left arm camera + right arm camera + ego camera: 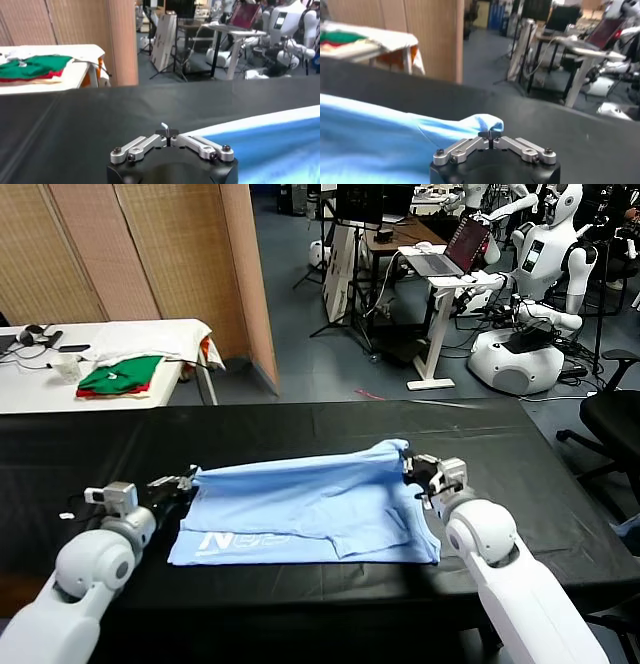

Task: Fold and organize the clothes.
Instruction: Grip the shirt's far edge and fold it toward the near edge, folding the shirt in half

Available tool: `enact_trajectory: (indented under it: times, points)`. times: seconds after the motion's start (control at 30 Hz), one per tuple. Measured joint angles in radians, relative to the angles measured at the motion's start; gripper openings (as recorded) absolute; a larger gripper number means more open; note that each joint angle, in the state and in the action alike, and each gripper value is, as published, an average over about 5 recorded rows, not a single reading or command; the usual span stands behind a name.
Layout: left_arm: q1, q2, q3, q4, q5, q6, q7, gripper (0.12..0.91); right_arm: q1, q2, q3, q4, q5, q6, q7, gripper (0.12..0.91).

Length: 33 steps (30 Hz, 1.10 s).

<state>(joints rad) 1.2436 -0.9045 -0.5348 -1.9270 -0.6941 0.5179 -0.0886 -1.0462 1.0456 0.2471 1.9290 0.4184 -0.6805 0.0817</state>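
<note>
The robot's left gripper will release the T-shirt's far corner on the shirt's side edge (187, 526), just behind the white lettering.
The pale light-blue T-shirt (310, 504) lies partly folded on the black table (100, 444), its white lettering (225, 541) along the near edge. My left gripper (186, 482) is at the shirt's far-left corner. Its jaws are shut, with a small pale bit of cloth sticking up between them (169, 134), and the shirt (260, 145) stretches away to the side. My right gripper (410, 467) is at the far-right corner, shut on a raised bunch of blue fabric (490, 134). The far edge of the shirt (380, 140) runs lifted between the two grippers.
Folded green and red garments (120, 374) rest on a white side table (150, 339) at the back left. A wooden screen (150, 254) stands behind it. A desk with a laptop (445, 259), other robots (530, 304) and a black chair (615, 419) stand beyond the table on the right.
</note>
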Motion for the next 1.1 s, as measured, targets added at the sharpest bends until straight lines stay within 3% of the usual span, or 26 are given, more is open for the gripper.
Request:
enact_trajectory:
  times: [0.6,0.7,0.83,0.97,1.03,1.1]
  points:
    - [0.209,-0.04,-0.072,-0.066,0.114,-0.021,0.021,0.146,-0.069,-0.008,-0.014,0.047,-0.006,-0.034,-0.01,0.162]
    - [0.229,-0.049,-0.072,-0.068,0.14,-0.024,0.025,0.146,-0.081,-0.012,-0.01,0.059,-0.003,-0.03,-0.031,0.279]
    - [0.248,-0.062,-0.08,-0.084,0.163,-0.021,0.024,0.19,-0.11,-0.024,0.005,0.086,0.002,-0.033,-0.041,0.539]
    - [0.268,-0.077,-0.1,-0.113,0.168,-0.01,0.014,0.412,-0.149,-0.03,0.031,0.127,0.022,-0.03,-0.039,0.777]
    - [0.277,-0.086,-0.113,-0.131,0.169,-0.005,0.01,0.525,-0.164,-0.026,0.049,0.146,0.036,-0.014,-0.028,0.858]
    - [0.283,-0.097,-0.125,-0.15,0.171,-0.002,0.007,0.658,-0.17,-0.014,0.071,0.156,0.047,0.009,-0.003,0.89]
